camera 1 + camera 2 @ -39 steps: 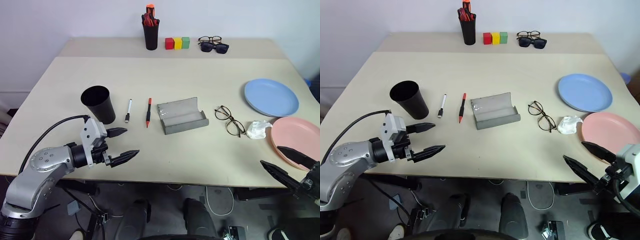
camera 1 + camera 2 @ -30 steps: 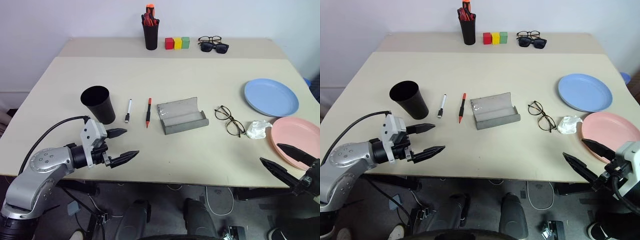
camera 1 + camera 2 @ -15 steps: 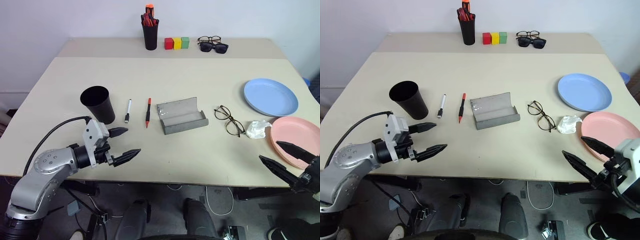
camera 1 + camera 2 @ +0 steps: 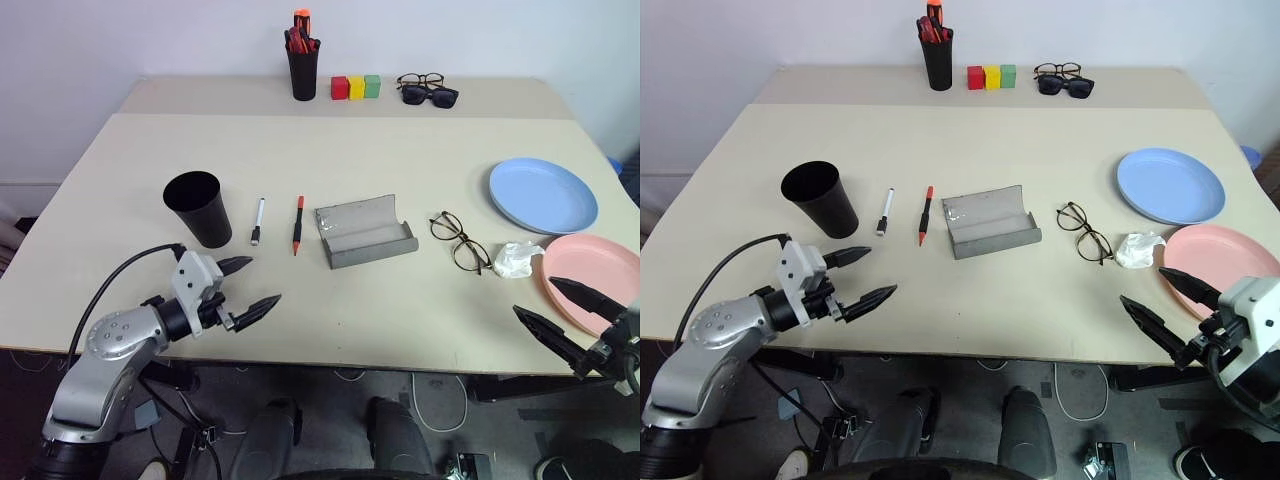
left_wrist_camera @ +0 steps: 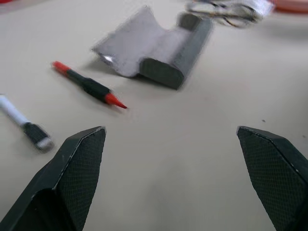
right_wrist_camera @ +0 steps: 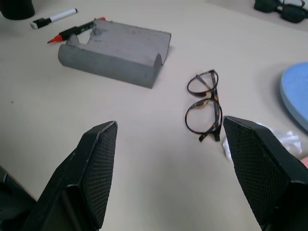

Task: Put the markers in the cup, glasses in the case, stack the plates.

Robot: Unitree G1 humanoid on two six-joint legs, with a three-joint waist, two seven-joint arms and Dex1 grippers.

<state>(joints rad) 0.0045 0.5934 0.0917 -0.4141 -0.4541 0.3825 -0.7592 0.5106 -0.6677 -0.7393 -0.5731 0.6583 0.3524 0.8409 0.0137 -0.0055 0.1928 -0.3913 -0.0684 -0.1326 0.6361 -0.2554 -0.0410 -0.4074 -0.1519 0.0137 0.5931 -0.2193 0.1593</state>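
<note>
The robot's left gripper should close on the thick black part (image 4: 297, 231) (image 5: 95, 89) of the red marker, near its pointed end.
The black cup (image 4: 198, 208) stands upright at the table's left. To its right lie the white marker (image 4: 257, 220) and the red marker (image 4: 298, 223), both flat on the table. The grey case (image 4: 365, 231) lies open in the middle, empty. The tortoiseshell glasses (image 4: 457, 240) lie right of it with their arms folded. The blue plate (image 4: 542, 194) and the pink plate (image 4: 590, 275) sit side by side at the right. My left gripper (image 4: 262, 281) hangs open near the front edge, short of the markers. My right gripper (image 4: 533, 296) is open at the pink plate's near rim.
A crumpled white tissue (image 4: 517, 259) lies between the glasses and the pink plate. At the back stand a black pen holder (image 4: 302, 62), three coloured blocks (image 4: 356, 86), and sunglasses with another pair of spectacles (image 4: 428, 90).
My left arm has drawn its elbow in and its gripper has edged slightly forward and down. The right gripper has edged slightly toward the back, and the things on the table have stayed put.
</note>
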